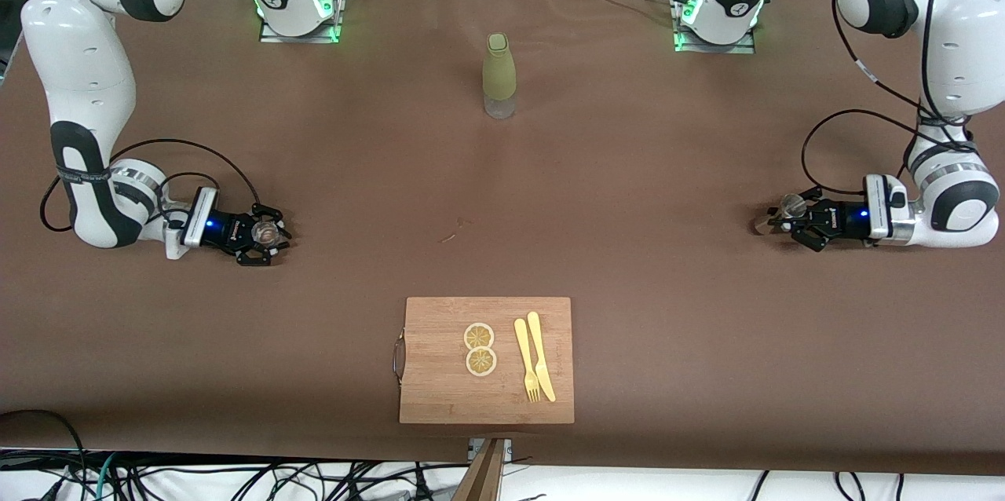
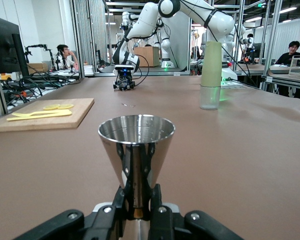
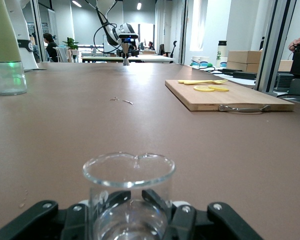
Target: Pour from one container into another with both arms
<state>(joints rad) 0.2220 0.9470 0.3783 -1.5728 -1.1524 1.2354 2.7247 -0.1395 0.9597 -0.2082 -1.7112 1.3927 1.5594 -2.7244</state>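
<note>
The silvery jigger will go down upright on the brown table point(image 1: 773, 214) just under the fingertips of my left gripper, where I will set it.
The tiny clear glass cup point(image 1: 268, 232) stands on the brown table toward the right arm's end, and my right gripper point(image 1: 264, 235) is shut on it. In the right wrist view the cup point(image 3: 128, 172) fills the space between the black fingers point(image 3: 182, 220). The silvery hourglass jigger point(image 1: 790, 206) stands upright toward the left arm's end. My left gripper point(image 1: 782, 221) is shut on its narrow waist. The left wrist view shows the jigger point(image 2: 136, 145) with its round rim up and the fingers point(image 2: 157, 212) pinching it low down.
A tall olive-green bottle point(image 1: 499, 73) stands mid-table, near the robots' bases. A wooden cutting board point(image 1: 440, 375) lies near the front edge, carrying two lemon slices point(image 1: 480, 349) and a yellow fork and knife point(image 1: 535, 360). Bare brown tabletop lies between the two grippers.
</note>
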